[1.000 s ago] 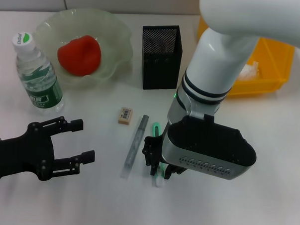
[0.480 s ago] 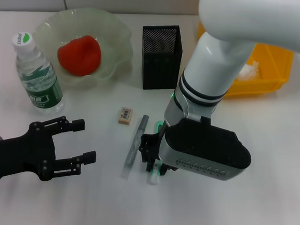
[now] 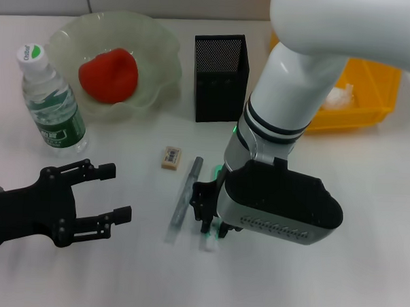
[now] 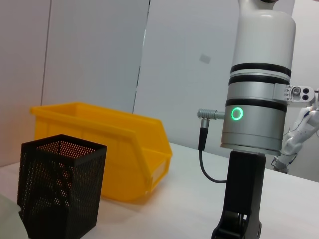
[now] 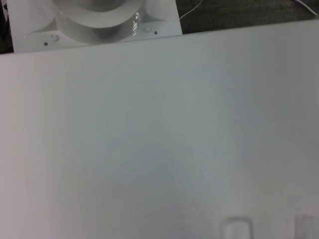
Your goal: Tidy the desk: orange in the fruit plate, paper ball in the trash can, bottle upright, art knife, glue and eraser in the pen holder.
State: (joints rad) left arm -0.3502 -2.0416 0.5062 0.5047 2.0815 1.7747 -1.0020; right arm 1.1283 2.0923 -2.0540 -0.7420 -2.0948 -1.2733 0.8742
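The robot's right gripper will release the glue stick inside the black mesh pen holder [image 3: 230, 54], toward the holder's side that is nearer the yellow bin. The glue stick is still low over the table.
My right gripper [image 3: 211, 220] is low over the table, its fingers closed around the green-and-white glue stick [image 3: 207, 243], whose white end sticks out below. The grey art knife [image 3: 184, 199] lies just left of it, and the eraser [image 3: 171, 157] lies above the knife. The black mesh pen holder [image 3: 221, 78] stands behind them and also shows in the left wrist view [image 4: 60, 184]. The orange [image 3: 108, 74] sits in the green fruit plate [image 3: 157, 51]. The bottle [image 3: 52, 106] stands upright. The paper ball [image 3: 338, 97] lies in the yellow bin [image 3: 370, 106]. My left gripper [image 3: 106, 192] is open and empty at the lower left.
My right arm [image 3: 295, 110] reaches over the table's middle and hides part of the yellow bin. The left wrist view shows that arm [image 4: 254, 124] beside the yellow bin [image 4: 114, 149]. Bare white table lies along the front and right.
My right gripper shifted slightly left, and the glue stick's white end moved left with it. Nothing has moved in the last half second. The left arm has stayed still.
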